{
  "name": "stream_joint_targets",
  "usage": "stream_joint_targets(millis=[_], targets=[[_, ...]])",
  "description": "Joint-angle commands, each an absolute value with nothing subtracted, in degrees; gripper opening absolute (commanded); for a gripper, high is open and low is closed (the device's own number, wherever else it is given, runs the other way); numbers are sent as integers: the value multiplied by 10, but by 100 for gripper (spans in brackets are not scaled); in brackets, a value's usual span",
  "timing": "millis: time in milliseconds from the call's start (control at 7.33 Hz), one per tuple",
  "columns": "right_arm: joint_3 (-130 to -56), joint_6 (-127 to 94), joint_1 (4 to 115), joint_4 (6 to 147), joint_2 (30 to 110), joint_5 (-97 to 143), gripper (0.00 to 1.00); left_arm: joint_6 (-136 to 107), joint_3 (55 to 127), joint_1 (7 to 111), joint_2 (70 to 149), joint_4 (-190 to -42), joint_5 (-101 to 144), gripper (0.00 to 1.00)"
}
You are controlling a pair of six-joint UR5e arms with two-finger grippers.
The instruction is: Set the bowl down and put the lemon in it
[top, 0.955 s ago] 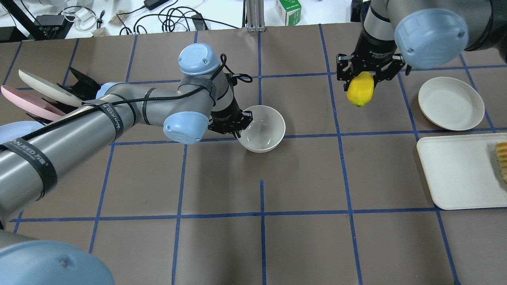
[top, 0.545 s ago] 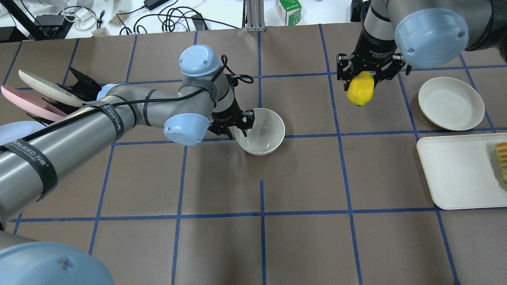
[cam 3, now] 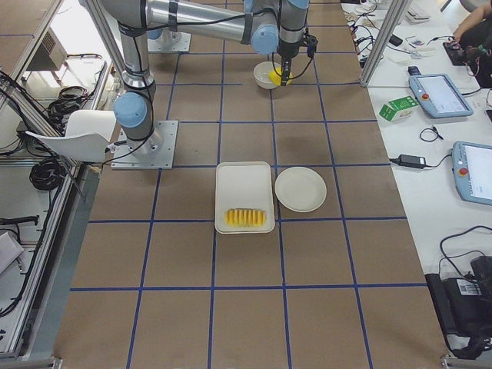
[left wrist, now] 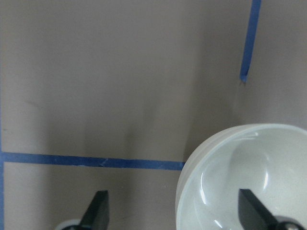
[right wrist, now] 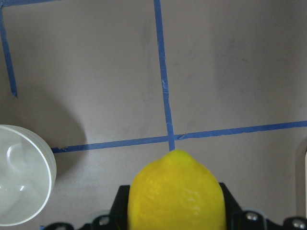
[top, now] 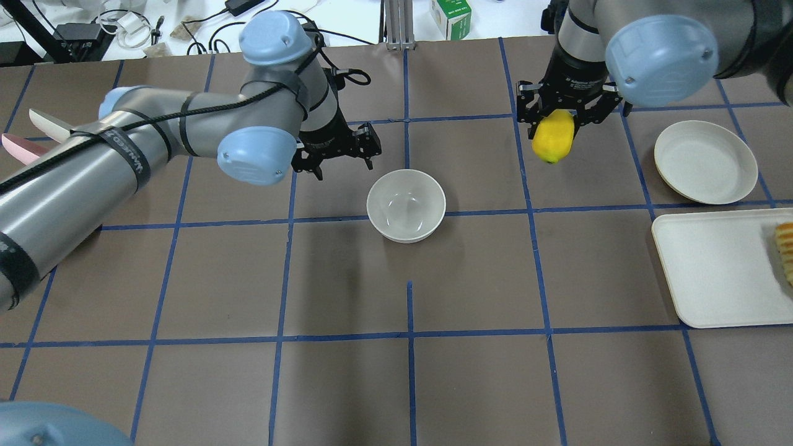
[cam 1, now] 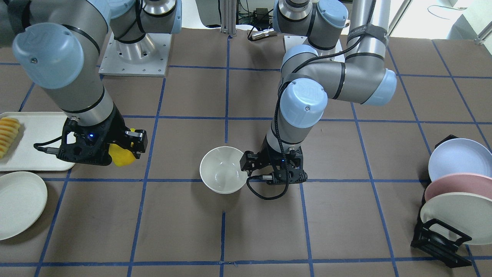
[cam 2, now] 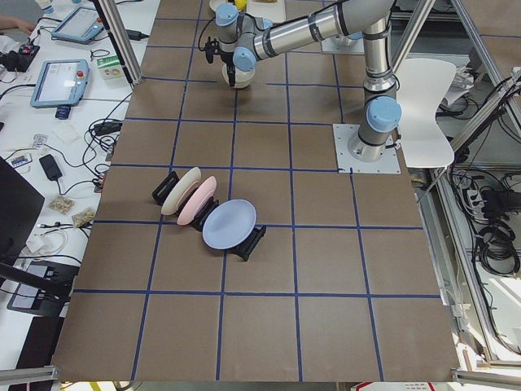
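Next, my right gripper lets go of the yellow lemon on the inside bottom of the off-white bowl (cam 1: 224,178) (right wrist: 8,170), near its middle.
The off-white bowl (top: 406,205) stands upright on the brown table near its middle; it also shows in the front view (cam 1: 223,169) and the left wrist view (left wrist: 244,177). My left gripper (top: 339,158) is open and empty, raised above the table just left of and behind the bowl, clear of its rim (cam 1: 271,171). My right gripper (top: 554,127) is shut on the yellow lemon (top: 553,136) and holds it in the air to the right of the bowl. The right wrist view shows the lemon (right wrist: 176,191) and the bowl (right wrist: 19,177) at lower left.
A flat white plate (top: 706,162) and a white tray (top: 712,266) with ridged yellow-orange sliced food (top: 785,251) lie at the right. A black rack with several plates (cam 1: 453,192) stands at the far left. A green box (top: 451,17) sits beyond the table's back edge.
My left gripper has opened, let go of the bowl's rim and pulled up and back to the left. The bowl now rests level. My right gripper has carried the lemon slightly left.
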State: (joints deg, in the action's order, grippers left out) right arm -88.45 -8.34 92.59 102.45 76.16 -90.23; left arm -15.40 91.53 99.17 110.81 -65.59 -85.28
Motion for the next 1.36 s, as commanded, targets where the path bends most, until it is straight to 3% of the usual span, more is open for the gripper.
stream_joint_targets(millis=[0,273,682,1227], targets=[[-883,-158,1002,1087,726,-903,21,-64,843,951,1075,-767,-920,100],[-884,-230,1071,1138,685,-909,21,-36,833,890,1036,-831,-925,100],[-893,-231,1128,1204,622,-919,20,-29,845,884,953,-925,-918,100],[-928,-228,1131,1264,592,-918,22,-29,847,883,943,-926,-894,100]])
